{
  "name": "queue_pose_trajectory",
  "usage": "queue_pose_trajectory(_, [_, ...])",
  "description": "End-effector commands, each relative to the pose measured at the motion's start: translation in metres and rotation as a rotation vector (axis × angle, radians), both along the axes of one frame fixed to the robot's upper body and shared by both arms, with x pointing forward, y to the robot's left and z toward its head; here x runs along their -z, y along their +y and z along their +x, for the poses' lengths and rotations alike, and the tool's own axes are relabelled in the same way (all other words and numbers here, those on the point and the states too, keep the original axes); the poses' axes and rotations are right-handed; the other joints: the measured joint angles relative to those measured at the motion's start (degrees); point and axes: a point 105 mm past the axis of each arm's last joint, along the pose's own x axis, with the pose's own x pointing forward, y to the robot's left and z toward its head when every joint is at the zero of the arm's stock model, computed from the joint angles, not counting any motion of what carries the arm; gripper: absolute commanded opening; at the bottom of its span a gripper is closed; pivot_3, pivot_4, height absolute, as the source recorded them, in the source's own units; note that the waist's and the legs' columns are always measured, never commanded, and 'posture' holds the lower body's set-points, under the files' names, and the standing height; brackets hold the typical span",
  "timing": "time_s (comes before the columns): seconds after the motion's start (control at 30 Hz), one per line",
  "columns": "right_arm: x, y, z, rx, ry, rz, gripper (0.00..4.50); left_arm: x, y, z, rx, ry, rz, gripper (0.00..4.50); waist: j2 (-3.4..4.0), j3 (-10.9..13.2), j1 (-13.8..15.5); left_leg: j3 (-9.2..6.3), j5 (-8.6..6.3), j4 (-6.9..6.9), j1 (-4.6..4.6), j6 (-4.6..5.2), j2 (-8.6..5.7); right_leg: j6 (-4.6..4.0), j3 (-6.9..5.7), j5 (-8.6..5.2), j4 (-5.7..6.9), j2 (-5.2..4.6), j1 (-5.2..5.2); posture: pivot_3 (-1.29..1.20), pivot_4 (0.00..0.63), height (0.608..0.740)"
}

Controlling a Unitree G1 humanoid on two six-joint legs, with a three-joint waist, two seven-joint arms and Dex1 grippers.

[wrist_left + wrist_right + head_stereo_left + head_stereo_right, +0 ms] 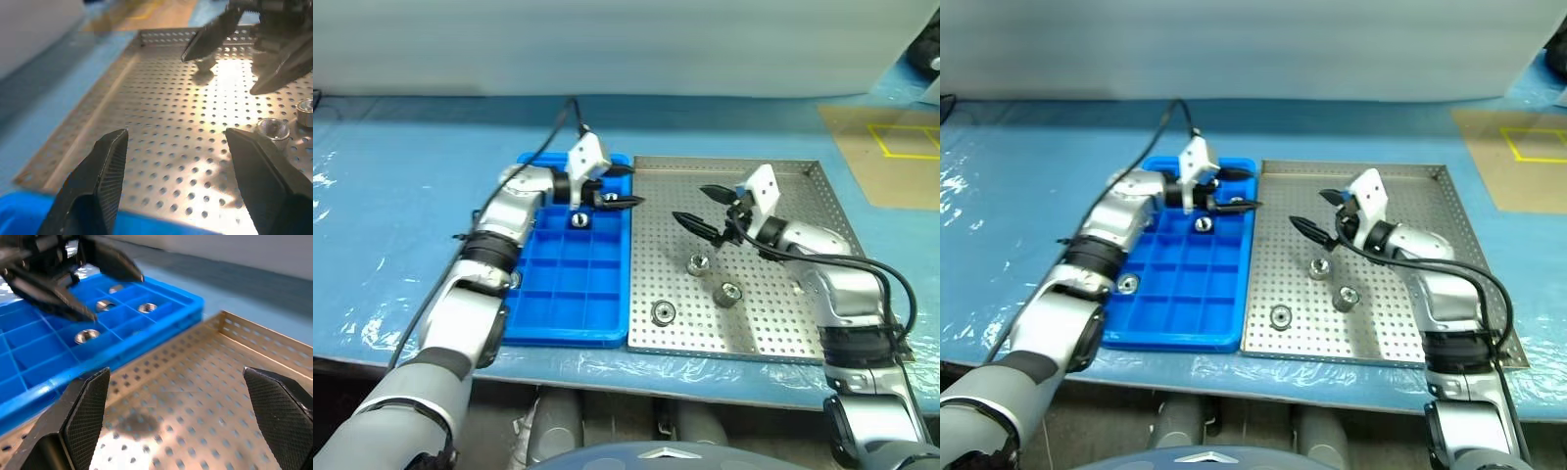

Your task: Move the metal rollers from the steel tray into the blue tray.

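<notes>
I should close my left gripper on the metal roller's sides point(698, 265) point(273, 131), beside my right gripper's fingers. That roller is the one farthest back in the near group in the steel tray.
Three metal rollers point(697, 262) point(727, 293) point(663, 312) lie on the steel tray point(783, 196), in its near left part. Several more rollers point(579, 219) point(87, 336) sit in compartments of the blue tray point(558, 313). My left gripper point(625, 187) hovers over the seam between the two trays at their far end, pointing toward the steel tray, open and empty. The right gripper point(691, 205) hangs above the steel tray's left middle, facing the left one, open with nothing between its fingers point(85, 406). In the left wrist view, three rollers point(273, 129) lie beyond the open fingers point(105, 171).
The trays sit side by side on a light blue table covering point(401, 196). A brown board with yellow tape point(891, 147) lies at the far right. A black cable point(553, 137) runs along my left arm. The steel tray's right half holds another roller, hidden behind my right arm in the eye views.
</notes>
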Motion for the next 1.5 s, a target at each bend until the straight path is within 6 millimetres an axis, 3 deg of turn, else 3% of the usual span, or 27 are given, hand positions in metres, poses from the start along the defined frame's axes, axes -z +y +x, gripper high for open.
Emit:
queue_pose_trajectory(0.03, [-0.019,-0.016,-0.018,0.091,-0.07,0.011,4.5,-0.003,-0.03,-0.002,0.066,-0.013,0.01,3.34,0.0,0.0,-0.7,0.01,-0.06,0.03,0.0,0.1,-0.01,0.01,0.01,0.0,-0.02,-0.01,0.02,-0.49,0.15,0.74])
queue_pose_trajectory(0.2, [-0.014,-0.027,-0.04,0.18,-0.054,0.001,4.5,0.008,-0.064,-0.015,0.144,0.034,0.022,3.34,0.0,0.0,-3.5,0.0,-0.25,0.12,0.1,0.4,-0.02,-0.17,0.07,-0.1,-0.12,-0.02,0.15,-0.59,0.15,0.74])
queue_pose_trajectory(0.33, [-0.014,-0.036,-0.051,0.251,-0.052,-0.001,4.5,0.02,-0.076,-0.027,0.223,0.044,0.077,3.34,0.0,0.0,-5.4,0.01,-0.27,0.22,0.26,0.42,-0.01,-0.11,0.15,-0.08,-0.2,-0.01,0.31,-0.64,0.15,0.74])
queue_pose_trajectory(0.5, [-0.011,-0.038,-0.059,0.28,-0.037,-0.004,4.5,0.031,-0.067,-0.031,0.267,0.063,0.15,3.34,0.02,0.0,-7.0,-0.02,-0.41,0.38,0.31,0.33,-0.01,-0.02,0.17,-0.03,-0.22,-0.02,0.43,-0.66,0.15,0.74])
queue_pose_trajectory(0.8, [-0.003,-0.037,-0.056,0.295,-0.022,-0.009,4.5,0.048,-0.041,-0.03,0.284,0.074,0.289,3.34,0.04,0.0,-8.1,-0.05,-0.51,0.42,0.12,0.84,0.06,-0.03,0.15,-0.02,-0.5,-0.11,0.46,-0.65,0.15,0.74])
queue_pose_trajectory(1.13, [0.001,-0.04,-0.057,0.325,-0.017,-0.008,4.5,0.072,-0.046,-0.037,0.291,0.06,0.369,3.34,0.04,0.0,-8.2,-0.05,-0.64,0.41,0.07,1.04,0.06,-0.04,0.14,-0.01,-0.78,-0.2,0.54,-0.66,0.15,0.74])
queue_pose_trajectory(1.47, [0.004,-0.043,-0.06,0.344,-0.014,-0.025,4.5,0.08,-0.052,-0.037,0.26,0.073,0.368,3.34,0.04,0.0,-9.7,-0.06,-0.64,0.41,0.09,1.04,0.05,-0.03,0.13,-0.01,-0.82,-0.2,0.58,-0.68,0.15,0.74])
queue_pose_trajectory(1.5, [0.005,-0.043,-0.06,0.346,-0.015,-0.026,4.5,0.08,-0.051,-0.038,0.264,0.08,0.37,3.17,0.04,0.0,-9.7,-0.07,-0.65,0.41,0.09,1.05,0.05,-0.03,0.13,-0.01,-0.83,-0.2,0.58,-0.68,0.15,0.74])
